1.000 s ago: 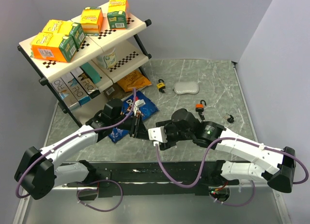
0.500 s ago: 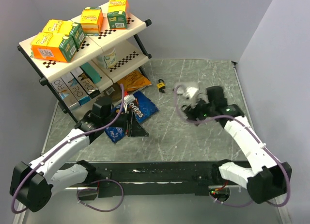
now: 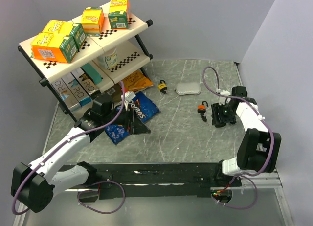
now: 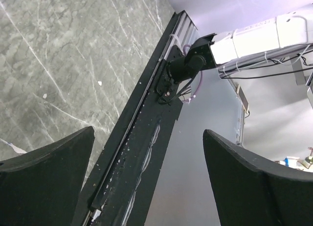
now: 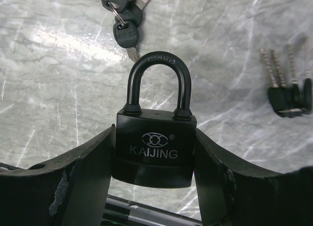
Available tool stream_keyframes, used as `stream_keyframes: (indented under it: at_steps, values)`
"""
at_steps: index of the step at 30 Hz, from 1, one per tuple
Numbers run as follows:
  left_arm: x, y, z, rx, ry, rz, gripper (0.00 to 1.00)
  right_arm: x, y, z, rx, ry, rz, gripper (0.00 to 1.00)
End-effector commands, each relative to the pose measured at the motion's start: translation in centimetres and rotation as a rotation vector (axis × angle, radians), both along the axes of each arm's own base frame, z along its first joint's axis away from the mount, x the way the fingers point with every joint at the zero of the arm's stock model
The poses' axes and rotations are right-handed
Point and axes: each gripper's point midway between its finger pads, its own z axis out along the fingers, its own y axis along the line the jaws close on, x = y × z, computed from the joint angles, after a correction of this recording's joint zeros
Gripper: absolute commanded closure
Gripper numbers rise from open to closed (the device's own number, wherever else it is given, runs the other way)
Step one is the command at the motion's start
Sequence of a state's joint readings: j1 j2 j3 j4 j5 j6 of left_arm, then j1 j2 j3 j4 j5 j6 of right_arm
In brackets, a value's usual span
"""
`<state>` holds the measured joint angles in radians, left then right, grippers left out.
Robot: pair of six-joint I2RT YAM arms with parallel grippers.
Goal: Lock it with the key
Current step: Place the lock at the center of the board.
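Note:
I should use my right gripper to set the black padlock down on the table between the orange padlock's keys and the black-headed key bunch (image 3: 218,122) (image 5: 190,80).
In the right wrist view my right gripper (image 5: 154,160) is shut on a black padlock (image 5: 155,150) marked KAIJING. It is held upright by its body, with the shackle pushed down. The key (image 5: 288,96), a bunch with black heads and thin blades, lies on the table to the right of the lock. Another bunch on a ring (image 5: 122,20) lies just beyond the shackle. From above, the right gripper (image 3: 218,119) hangs beside an orange padlock (image 3: 201,108). The key is hidden there. My left gripper (image 3: 136,124) (image 4: 146,138) stands open and empty.
A two-tier shelf (image 3: 139,28) with cartons stands at the back left. Snack bags (image 3: 142,106) lie in front of it, under the left arm. A yellow-orange padlock (image 3: 162,85) and a grey pad (image 3: 188,89) lie at the back. The left wrist view shows the table's rail (image 4: 146,123).
My right arm has swung from the table's middle to the right side, beside the orange padlock. My left gripper has opened and shifted slightly over the snack bags.

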<state>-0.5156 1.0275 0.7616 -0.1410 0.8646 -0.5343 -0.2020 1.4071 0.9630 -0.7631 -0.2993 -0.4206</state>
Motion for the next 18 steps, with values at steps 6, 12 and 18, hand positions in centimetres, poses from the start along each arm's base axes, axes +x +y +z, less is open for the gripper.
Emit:
stream_keyframes:
  at_steps: [6, 12, 18]
  values:
    - [1.0, 0.1, 1.0, -0.005, -0.065, 0.024, 0.04, 2.9, -0.7, -1.7, 0.019, 0.035, -0.099, 0.98]
    - [0.8, 0.2, 0.9, -0.014, -0.071, 0.026, 0.04, 3.8, -2.1, -2.8, -0.034, 0.032, -0.156, 0.94]
    - [0.9, 0.3, 0.9, -0.014, -0.082, 0.032, 0.04, 4.1, -2.1, -3.6, -0.027, 0.052, -0.185, 0.83]
